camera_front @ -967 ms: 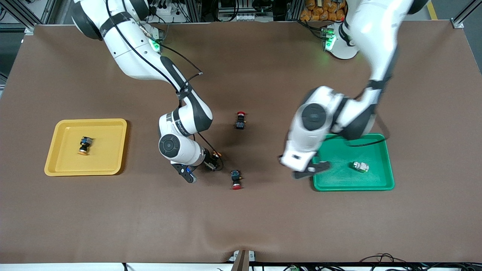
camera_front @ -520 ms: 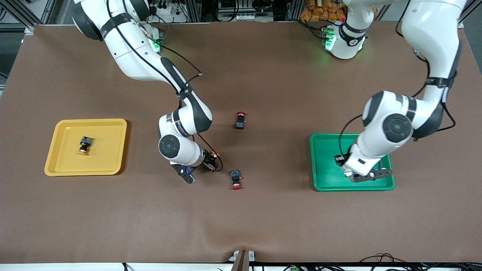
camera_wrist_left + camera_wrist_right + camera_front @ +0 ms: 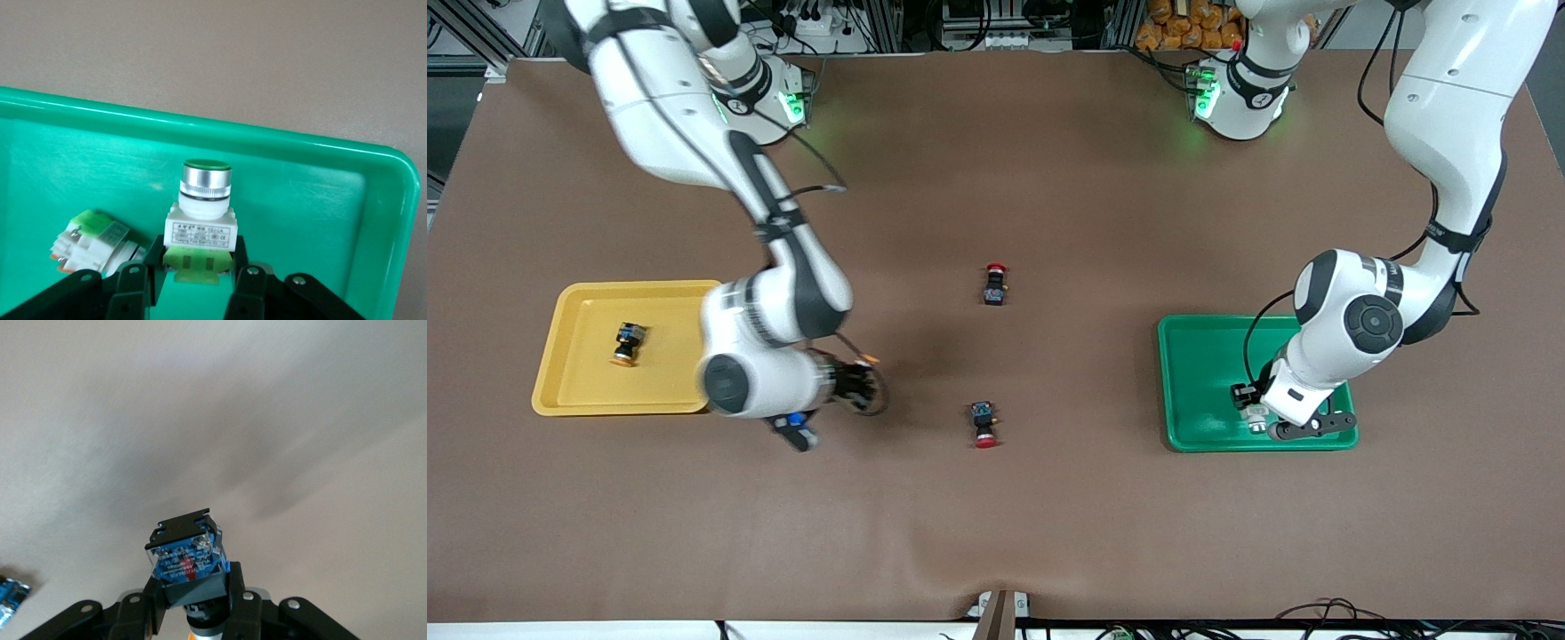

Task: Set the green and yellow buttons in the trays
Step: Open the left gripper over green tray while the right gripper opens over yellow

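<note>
The robot's right gripper will set the yellow button down in the yellow tray [image 3: 697, 330], near the tray's edge that faces the red-capped switches.
My left gripper [image 3: 1258, 420] is over the green tray [image 3: 1199, 373], at its corner near the front camera. It is shut on a pale green button [image 3: 200, 217], held by its base between the fingers [image 3: 199, 257]. A second green button [image 3: 93, 243] lies in the tray beside it, out on the tray's floor; the arm hides it in the front view. My right gripper [image 3: 863, 384] is shut on a yellow button [image 3: 187, 557] with a dark blue-black body, over the table beside the yellow tray [image 3: 574, 298]. Another yellow button [image 3: 624, 343] lies in that tray.
Two red-capped dark switches lie on the brown table between the trays, one [image 3: 994, 283] farther from the front camera and one [image 3: 984, 423] nearer. The edge of a blue switch body [image 3: 10, 597] shows in the right wrist view.
My right gripper has carried the yellow button toward the yellow tray. My left gripper has swung across the green tray, from the edge toward the table's middle to its corner at the left arm's end.
</note>
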